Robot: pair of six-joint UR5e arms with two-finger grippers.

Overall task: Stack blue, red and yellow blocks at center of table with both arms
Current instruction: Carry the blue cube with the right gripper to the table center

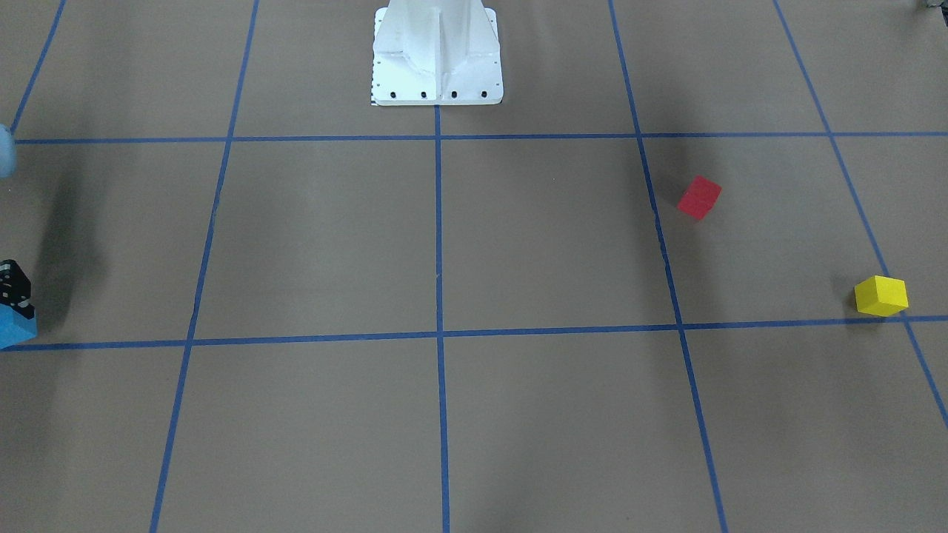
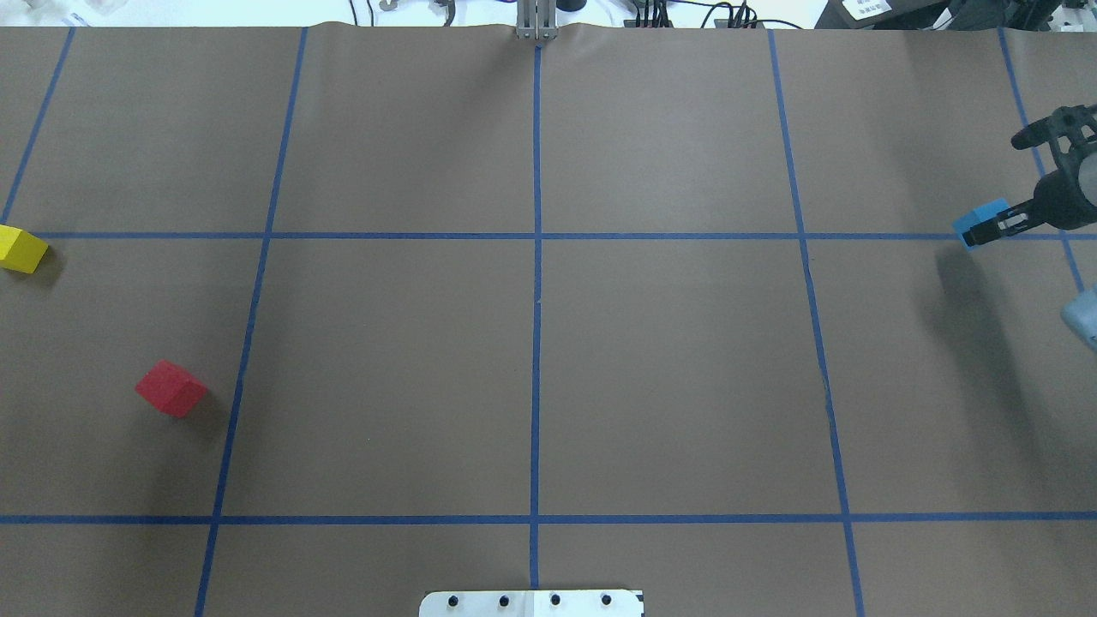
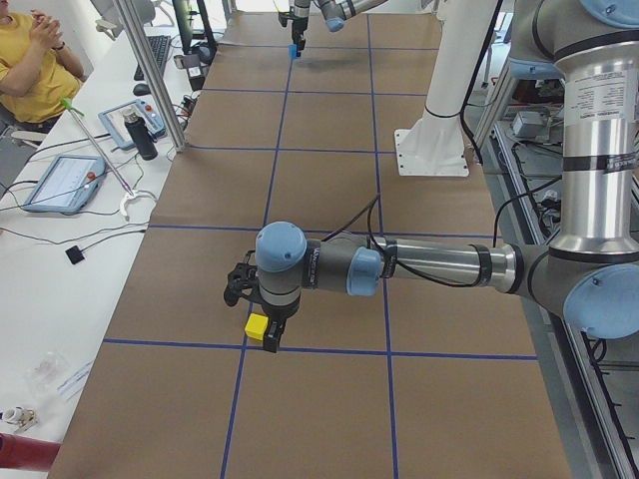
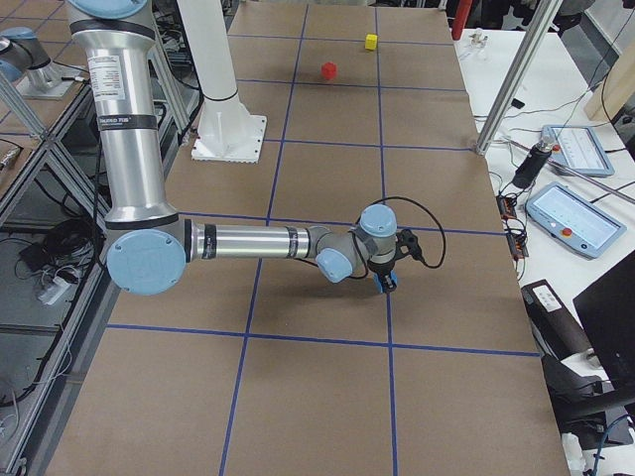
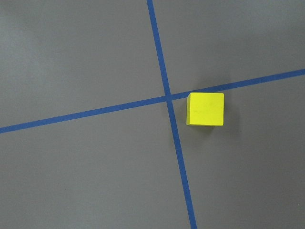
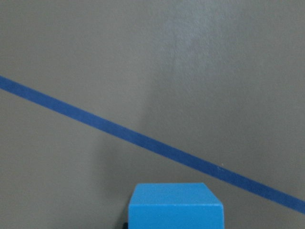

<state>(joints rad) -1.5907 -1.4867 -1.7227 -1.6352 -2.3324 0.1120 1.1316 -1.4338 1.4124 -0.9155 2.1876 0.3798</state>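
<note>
The blue block will sit on the middle tape line, base side of the central crossing [image 1: 442, 292], after the robot's right gripper releases it.
My right gripper [image 2: 987, 230] is shut on the blue block [image 2: 975, 221] at the table's far right edge and holds it above the brown surface. The block fills the bottom of the right wrist view [image 6: 175, 206] and shows at the left edge of the front view [image 1: 15, 326]. The red block [image 2: 171, 388] lies on the left half of the table. The yellow block [image 2: 21, 248] lies at the far left edge by a tape crossing [image 5: 205, 109]. My left gripper [image 3: 266, 337] hovers over the yellow block [image 3: 257, 325]. I cannot tell if it is open.
A white post [image 1: 437, 55] stands at the table's near-robot middle edge. Blue tape lines [image 2: 536, 300] divide the brown table into squares. A seated person [image 3: 35, 60] and tablets [image 3: 60, 182] are on a side bench beyond the table.
</note>
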